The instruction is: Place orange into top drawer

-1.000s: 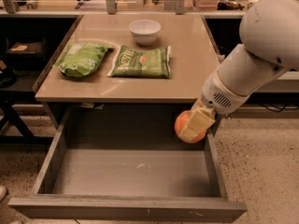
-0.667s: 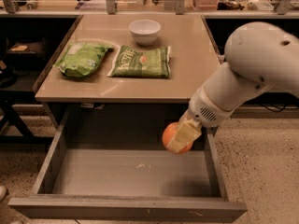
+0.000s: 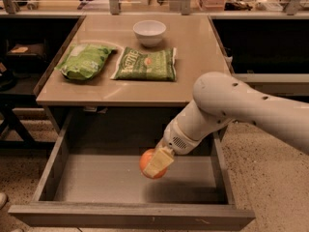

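Note:
Next, I release the orange on the top drawer's grey bottom near the middle (image 3: 149, 166), a little toward the front panel.
The orange (image 3: 148, 161) is held in my gripper (image 3: 155, 164), whose pale fingers are shut on it. It hangs inside the open top drawer (image 3: 96, 182), just above the flat grey bottom, right of the drawer's middle. My white arm (image 3: 241, 108) reaches in from the right, over the drawer's right wall. The drawer is pulled far out from under the table, with its front panel (image 3: 130, 215) nearest the camera.
On the tan tabletop (image 3: 193, 57) stand a white bowl (image 3: 149, 32) at the back, a green bag (image 3: 83, 61) at the left and a green chip packet (image 3: 145, 64) in the middle. Dark shelving flanks the table on both sides.
My gripper has carried the orange leftward and down, from beside the drawer's right wall to well inside the drawer, close above its bottom.

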